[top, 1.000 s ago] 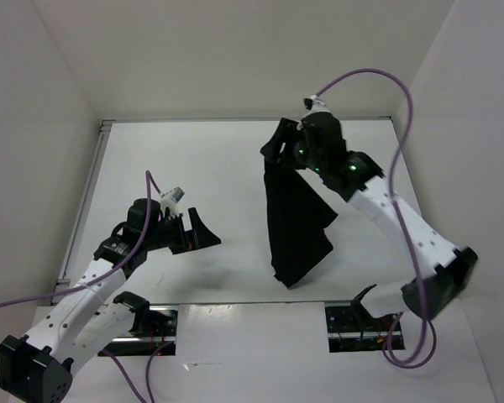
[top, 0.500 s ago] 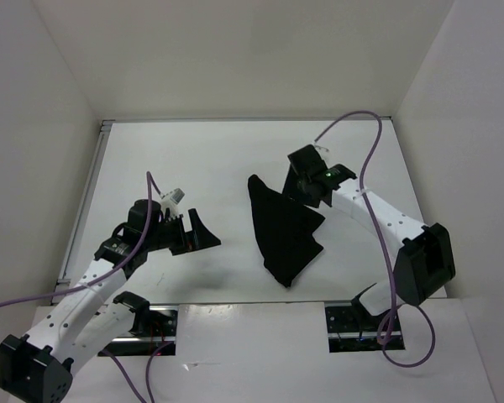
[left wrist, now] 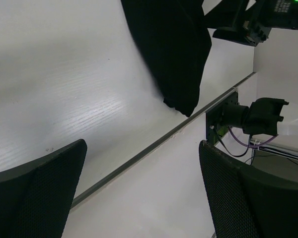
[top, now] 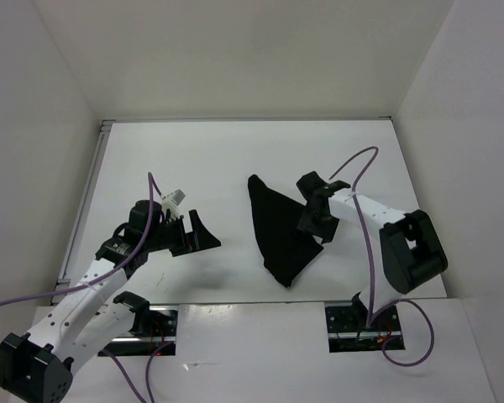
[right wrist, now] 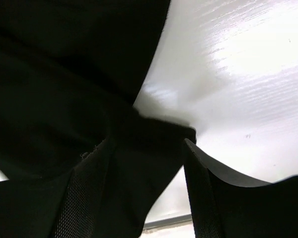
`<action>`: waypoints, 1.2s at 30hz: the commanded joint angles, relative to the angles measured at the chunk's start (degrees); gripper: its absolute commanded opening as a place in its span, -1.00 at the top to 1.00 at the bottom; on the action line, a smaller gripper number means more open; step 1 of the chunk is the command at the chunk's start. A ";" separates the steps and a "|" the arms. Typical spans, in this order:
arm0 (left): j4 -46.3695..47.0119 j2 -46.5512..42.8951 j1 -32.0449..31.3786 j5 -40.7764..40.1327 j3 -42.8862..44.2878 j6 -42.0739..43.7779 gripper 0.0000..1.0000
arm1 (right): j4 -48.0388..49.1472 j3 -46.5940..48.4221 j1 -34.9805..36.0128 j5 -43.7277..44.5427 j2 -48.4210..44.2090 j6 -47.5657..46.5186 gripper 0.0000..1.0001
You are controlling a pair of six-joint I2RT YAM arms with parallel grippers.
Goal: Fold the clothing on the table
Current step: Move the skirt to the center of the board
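Note:
Next, I close my right gripper on the corner of the black clothing that lies between that gripper's open fingers, and then lift the clothing off the table.
The black clothing [top: 279, 231] lies flat on the white table [top: 193, 159] as a folded, roughly triangular shape right of centre. It also shows in the left wrist view [left wrist: 171, 44] and fills the left of the right wrist view [right wrist: 64, 74]. My right gripper [top: 312, 220] hovers low over the garment's right corner. Its jaws stand apart, and the fabric's edge lies beneath and between them [right wrist: 148, 144]. My left gripper [top: 203, 235] sits to the left of the clothing, well apart from it. It is open with nothing between its fingers [left wrist: 141, 148].
White walls enclose the table on three sides. A thin metal rail [top: 84, 210] runs along the left edge, and another strip [left wrist: 154, 144] borders the near edge. The right arm's base [left wrist: 253, 116] and purple cables sit at the near right.
The clothing hung from the raised right gripper at the far side; it now lies flat. The right gripper came down and moved nearer, over the garment's right corner. The left arm stayed still.

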 commanded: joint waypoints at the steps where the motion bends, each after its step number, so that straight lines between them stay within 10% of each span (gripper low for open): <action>1: 1.64 -0.03 -0.10 0.90 -0.30 -0.34 -1.00 | 1.98 -1.05 -1.04 0.71 5.23 1.15 -0.27; 3: 1.64 -0.03 -0.10 0.90 -0.30 -0.33 -1.00 | 3.72 -1.58 -1.04 -0.87 9.01 -0.08 -0.13; 4: 1.64 -0.03 -0.10 0.90 -0.30 -0.33 -1.00 | 5.05 -1.59 -1.04 -2.09 10.85 -0.08 0.38; 5: 1.64 -0.03 -0.10 0.90 -0.30 -0.33 -1.00 | 5.06 -1.59 -1.04 -2.80 11.39 -0.08 0.39; 6: 1.64 -0.03 -0.10 0.90 -0.30 -0.33 -1.00 | 5.58 -2.20 -1.04 -3.33 11.39 -0.61 0.96; 7: 1.11 -0.03 -0.10 0.90 -0.30 -0.33 -1.00 | 5.59 -2.20 -1.04 -3.33 11.39 -0.61 1.00; 16: 3.04 3.38 -0.10 2.12 -0.30 0.20 -1.00 | -9.52 19.41 5.64 -6.04 -12.32 -1.32 1.00; 36: 4.19 9.90 -0.10 5.65 2.07 2.39 -1.00 | -3.47 25.74 9.24 -21.09 -36.05 4.93 1.00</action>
